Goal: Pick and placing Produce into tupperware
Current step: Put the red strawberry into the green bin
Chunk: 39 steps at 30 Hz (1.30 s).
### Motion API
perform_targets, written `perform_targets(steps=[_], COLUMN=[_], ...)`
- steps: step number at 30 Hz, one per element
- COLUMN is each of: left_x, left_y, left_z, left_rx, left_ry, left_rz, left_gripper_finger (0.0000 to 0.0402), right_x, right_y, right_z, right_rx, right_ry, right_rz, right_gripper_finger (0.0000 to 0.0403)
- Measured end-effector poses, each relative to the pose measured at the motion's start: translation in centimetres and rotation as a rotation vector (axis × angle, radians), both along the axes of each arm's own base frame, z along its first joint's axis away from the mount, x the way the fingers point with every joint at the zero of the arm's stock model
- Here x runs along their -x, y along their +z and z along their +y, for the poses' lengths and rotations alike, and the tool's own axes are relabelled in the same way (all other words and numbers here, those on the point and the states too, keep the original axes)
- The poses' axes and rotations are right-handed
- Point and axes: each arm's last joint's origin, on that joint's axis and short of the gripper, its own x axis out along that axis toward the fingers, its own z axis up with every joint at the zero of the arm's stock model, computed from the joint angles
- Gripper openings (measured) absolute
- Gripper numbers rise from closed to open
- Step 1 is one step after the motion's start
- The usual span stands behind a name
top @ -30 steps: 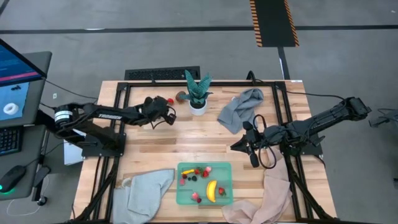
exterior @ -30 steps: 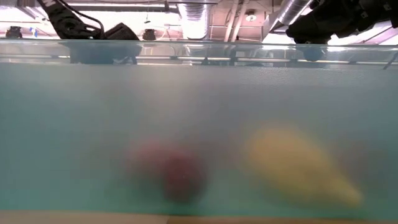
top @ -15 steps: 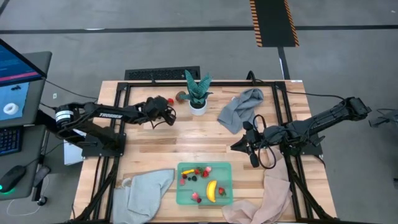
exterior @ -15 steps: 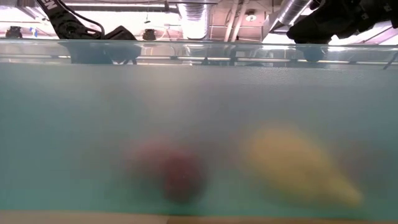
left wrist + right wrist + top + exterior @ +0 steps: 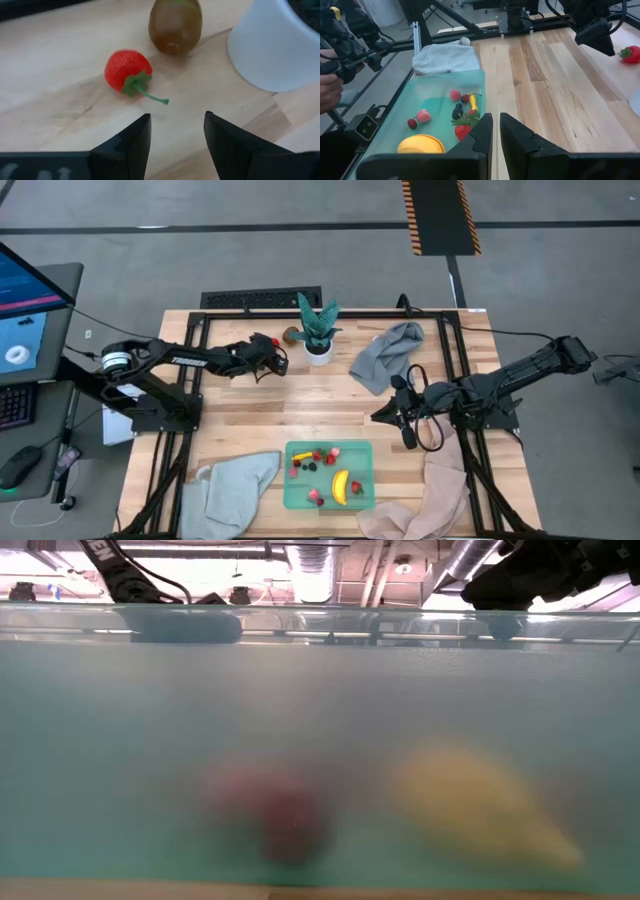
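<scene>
The strawberry's body is out of line with my left gripper while its green stem points at the open fingers, so next I pinch the stem's tip (image 5: 164, 101) and lift.
A red strawberry (image 5: 127, 71) with a green stem lies on the wood near the table's far edge. A brown round fruit (image 5: 175, 25) lies just past it, next to the plant's white pot (image 5: 280, 45). My left gripper (image 5: 176, 125) is open and hovers just short of the strawberry (image 5: 275, 341), touching nothing. The mint-green tupperware (image 5: 328, 475) sits at the near edge. It holds a banana (image 5: 341, 486), strawberries and small berries. My right gripper (image 5: 385, 415) waits shut at the table's right, above the wood beyond the tupperware (image 5: 445, 100).
The potted plant (image 5: 318, 330) stands right of the strawberry. A grey cloth (image 5: 388, 355) lies at the far right, and pale cloths (image 5: 235, 490) flank the tupperware at the near edge. The low view looks through the tupperware wall (image 5: 320, 740). Bare wood fills the table's middle.
My left gripper has reached toward the table's right, opening just short of the strawberry. The right arm and the fruit have stayed where they were.
</scene>
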Motion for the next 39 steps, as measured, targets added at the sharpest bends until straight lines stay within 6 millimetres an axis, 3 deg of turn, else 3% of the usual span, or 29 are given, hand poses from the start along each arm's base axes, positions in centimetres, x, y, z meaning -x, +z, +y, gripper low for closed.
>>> perform_targets(steps=[22, 39], left_x=[-2.6, -2.3], left_y=[-0.2, -0.1], left_z=[1.4, 1.7], left_rx=[0.011, 0.014], left_ry=[0.091, 0.125], left_rz=[0.077, 0.143], left_gripper_finger=[0.0142, 0.0142], right_x=[0.0, 0.0], right_y=[-0.1, -0.1], right_z=[0.0, 0.0], right_rx=[0.002, 0.002], right_ry=[0.0, 0.001], right_rz=[0.007, 0.007], right_gripper_finger=[0.0059, 0.0059])
